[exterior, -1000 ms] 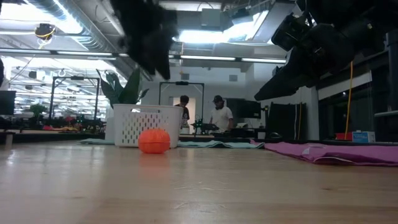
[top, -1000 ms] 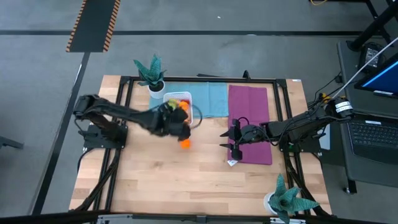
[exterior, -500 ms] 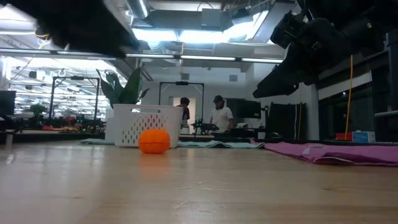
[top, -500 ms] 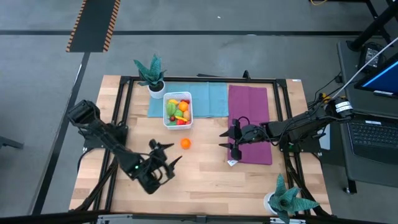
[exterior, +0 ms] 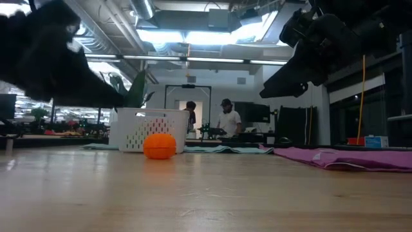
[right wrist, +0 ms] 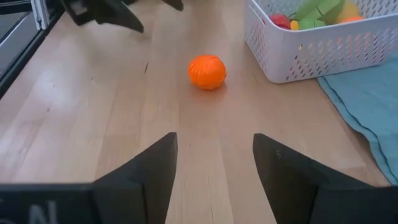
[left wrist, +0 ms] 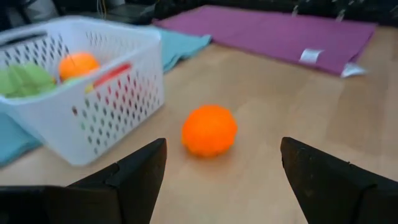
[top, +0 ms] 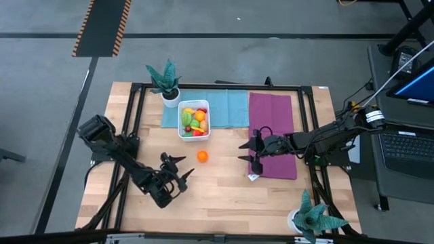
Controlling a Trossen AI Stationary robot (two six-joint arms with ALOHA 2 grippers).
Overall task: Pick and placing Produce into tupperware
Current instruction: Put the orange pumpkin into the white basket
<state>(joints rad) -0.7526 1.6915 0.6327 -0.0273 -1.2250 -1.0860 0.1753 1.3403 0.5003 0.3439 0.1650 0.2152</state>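
I will next close my left gripper around the middle of the orange toy fruit (top: 202, 156) (left wrist: 209, 130), which lies by itself on the wood near the white tupperware.
One orange toy fruit (top: 202, 156) lies alone on the bare wood, just near of the white perforated tupperware (top: 194, 119). The tupperware sits on a teal cloth and holds several produce pieces in green, yellow, orange and red. My left gripper (top: 182, 166) is open and hovers to the near-left of the orange, facing it. In the left wrist view the orange (left wrist: 209, 129) sits ahead between the fingers, untouched, with the tupperware (left wrist: 81, 93) beside it. My right gripper (top: 245, 153) is open and waits at the purple cloth's edge, to the right of the orange (right wrist: 207, 71).
A purple cloth (top: 272, 134) with a white tag lies on the table's right part. The teal cloth (top: 227, 108) lies at the far middle. Potted plants stand at the far left (top: 166, 81) and the near right (top: 312, 217). People stand in the room behind the table (exterior: 226, 119).
My left gripper has swung away from the tupperware toward the table's near-left, then come back slightly toward the orange. The orange fruit has stayed where it was on the wood. My right arm has kept still.
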